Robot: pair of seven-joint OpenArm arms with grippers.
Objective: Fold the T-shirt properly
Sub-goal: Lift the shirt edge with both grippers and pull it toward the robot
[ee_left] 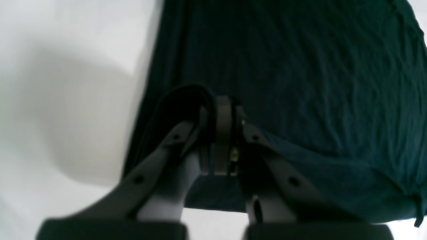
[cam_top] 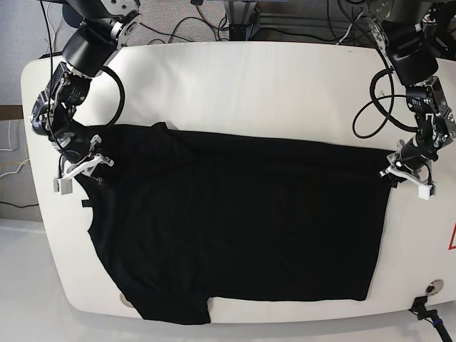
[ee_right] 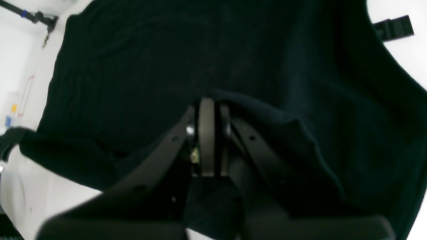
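My left gripper needs to lay the pinched cloth, now held in a raised fold, down along the black T-shirt's side edge [cam_top: 385,194] [ee_left: 180,90] that faces the red mark.
The black T-shirt [cam_top: 242,228] lies spread on the white table [cam_top: 249,85], plain side up; no print shows. My left gripper [cam_top: 394,171] is at the shirt's right edge, shut on a pinch of cloth; in the left wrist view the gripper [ee_left: 222,103] holds a raised fold of the shirt [ee_left: 300,66]. My right gripper [cam_top: 96,160] is at the shirt's left end near a sleeve, shut on cloth; in the right wrist view the gripper [ee_right: 208,103] holds a bunched fold of the shirt [ee_right: 166,60].
Cables [cam_top: 235,14] and the arm bases lie along the table's far edge. A red mark [cam_top: 452,239] and a small black fitting [cam_top: 427,290] sit near the right front edge. A black strap [ee_right: 393,26] lies on the table beside the shirt.
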